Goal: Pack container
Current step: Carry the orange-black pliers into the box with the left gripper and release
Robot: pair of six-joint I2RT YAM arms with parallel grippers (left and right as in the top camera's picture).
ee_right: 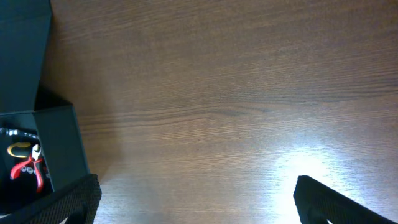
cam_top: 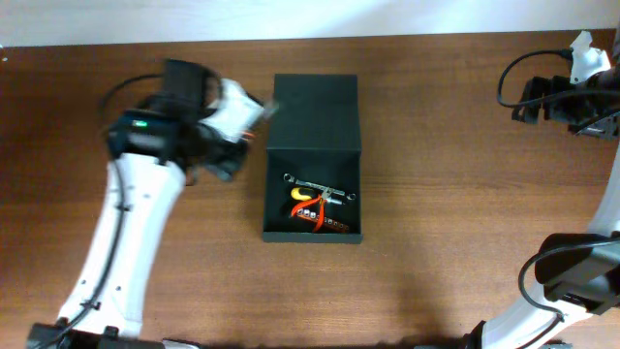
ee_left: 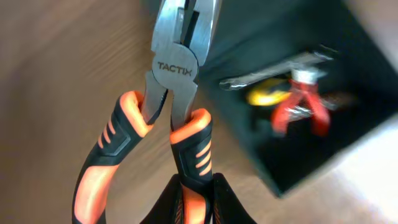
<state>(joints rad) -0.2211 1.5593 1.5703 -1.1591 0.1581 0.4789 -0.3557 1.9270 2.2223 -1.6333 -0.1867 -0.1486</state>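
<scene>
The robot's left gripper will release the orange-and-black pliers on top of the yellow tool (cam_top: 316, 194) (ee_left: 281, 91) inside the dark green container.
The dark green container (cam_top: 312, 145) stands open mid-table, its flap lid (cam_top: 316, 111) folded back. Inside lie a metal wrench (cam_top: 320, 187), a yellow tool and a red-handled tool (cam_top: 308, 209). My left gripper (ee_left: 198, 208) is shut on one handle of orange-and-black pliers (ee_left: 177, 74) marked TACTIX, held above the table just left of the container (ee_left: 311, 81). In the overhead view that gripper (cam_top: 232, 121) sits left of the box. My right gripper (ee_right: 196, 199) is open and empty at the far right, over bare wood; the container (ee_right: 59, 149) shows at its left edge.
The wooden table (cam_top: 455, 194) runs wide to the right of the box. The right arm's base and cables (cam_top: 572, 97) are at the far right edge. A pale wall borders the back of the table.
</scene>
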